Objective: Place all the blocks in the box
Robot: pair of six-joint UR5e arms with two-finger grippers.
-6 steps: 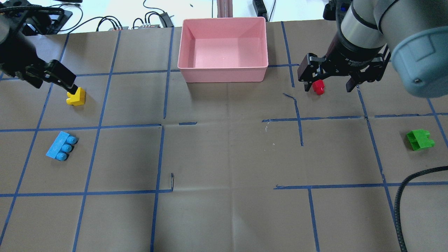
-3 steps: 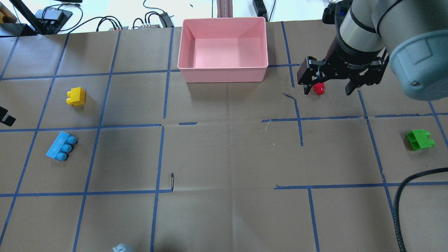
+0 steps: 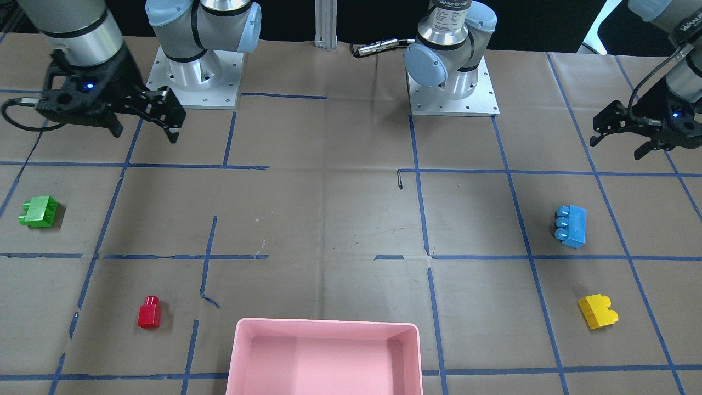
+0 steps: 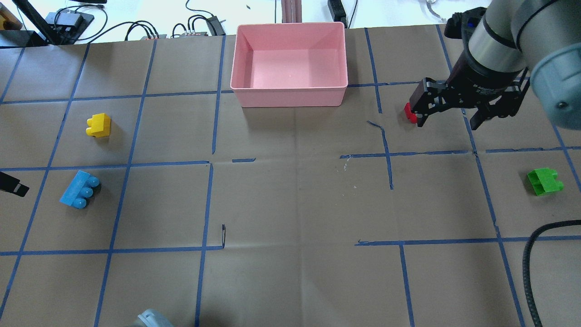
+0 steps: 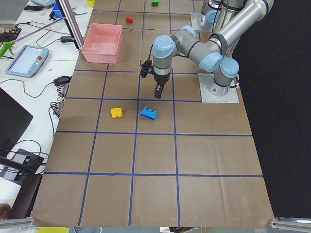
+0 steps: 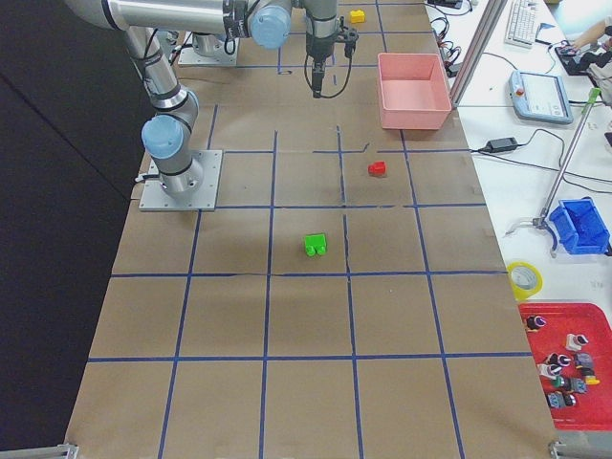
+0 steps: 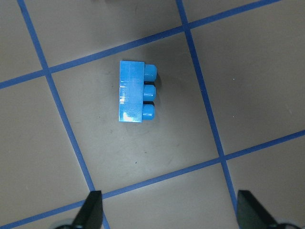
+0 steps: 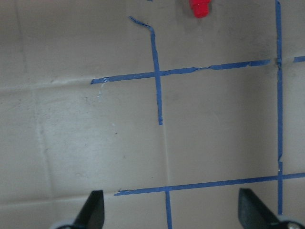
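My left gripper needs to grip the blue block at the middle of the blue block (image 3: 571, 225) (image 7: 136, 92), one finger at its knobs and the other at its flat side.
The pink box (image 4: 289, 95) stands empty at the far middle of the table, at the near middle in the front view (image 3: 329, 325). All the blocks lie on the table outside it. The red block (image 4: 410, 113) is right of the box, partly hidden by my right gripper (image 4: 449, 116), which is open and raised above the table (image 3: 143, 130). The green block (image 4: 544, 181) lies at the far right. The yellow block (image 4: 99, 125) and the light blue block (image 4: 80, 190) lie at the left. My left gripper (image 3: 618, 147) is open, above and beside the blue block (image 7: 136, 93).
Both arm bases (image 3: 192, 82) (image 3: 452, 88) stand at the robot's side of the table. A black cable (image 4: 526, 254) hangs at the near right. Cables and devices (image 4: 195, 25) lie behind the box, off the table edge.
My left gripper has left the yellow block and moved toward the blue block. My right gripper, which was raised high over the table, has shifted right. No block has moved.
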